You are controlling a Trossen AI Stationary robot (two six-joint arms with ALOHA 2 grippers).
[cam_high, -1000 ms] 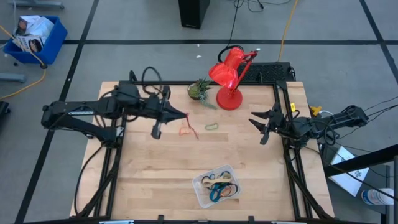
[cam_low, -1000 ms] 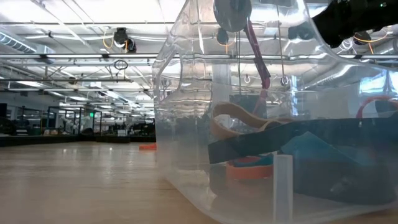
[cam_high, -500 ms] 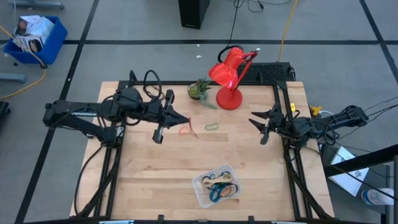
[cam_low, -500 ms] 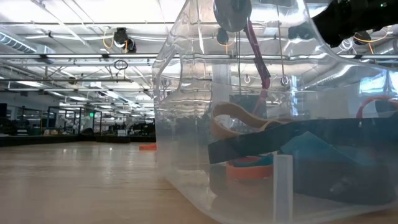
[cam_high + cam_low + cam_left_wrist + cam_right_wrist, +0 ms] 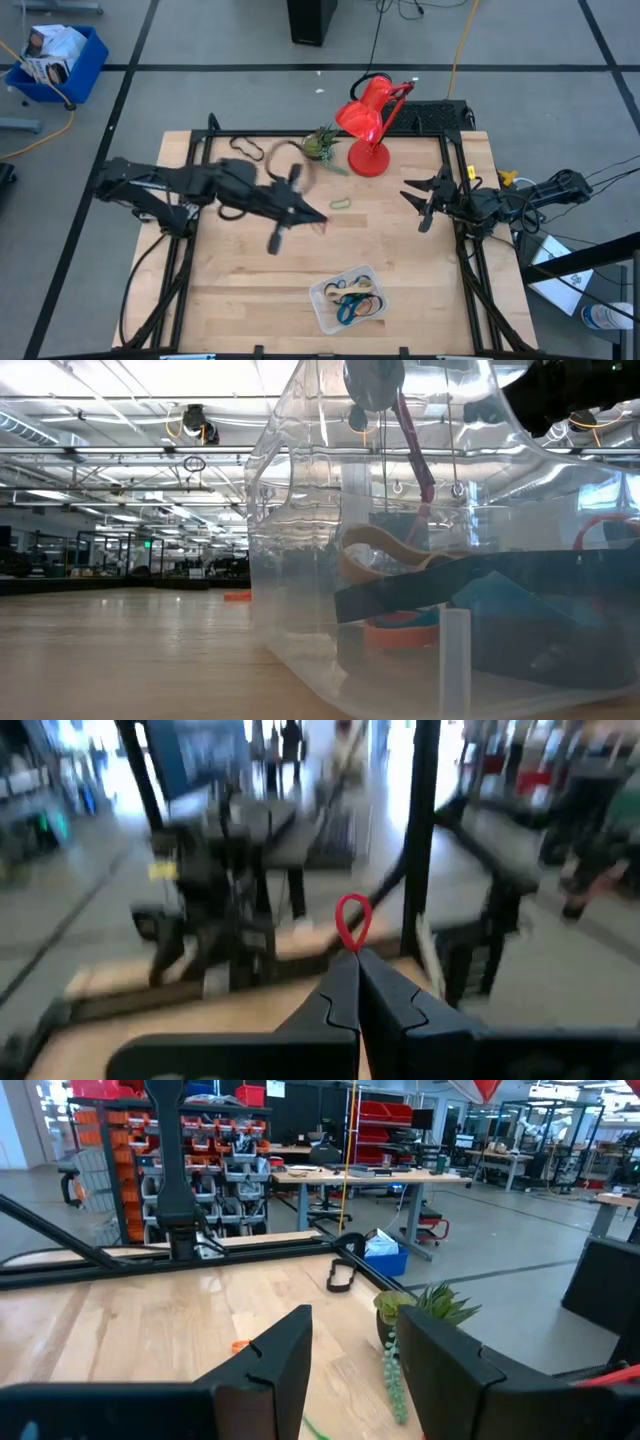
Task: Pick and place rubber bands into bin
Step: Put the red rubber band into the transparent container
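Note:
Next, I let go of the red rubber band with my left gripper on the blue and orange bands in the clear bin (image 5: 358,306). The red band is now over the table's middle.
My left gripper (image 5: 323,216) is over the table's middle, blurred by motion, shut on a thin red rubber band (image 5: 350,923). The clear bin (image 5: 348,298) stands near the front edge with several bands inside; it fills the low view (image 5: 450,560). A green band (image 5: 340,203) lies flat on the table beyond the left gripper. A small orange band (image 5: 240,1346) lies on the wood. My right gripper (image 5: 415,205) is open and empty at the table's right side, above the wood. My left gripper pinches the red band's lower end (image 5: 352,948) between its two fingertips (image 5: 340,982). The rest of the band sticks out past the tips as a small open loop, lifted clear of the table.
A red desk lamp (image 5: 368,125) and a small potted plant (image 5: 322,143) stand at the table's far edge. A black band lies at the far left. A blue bin (image 5: 55,60) stands on the floor off the table.
My left gripper has swung quickly toward the table's right and near edge, toward the clear bin, staying shut and carrying the red band clear of the table. The green band and the bin have stayed where they were.

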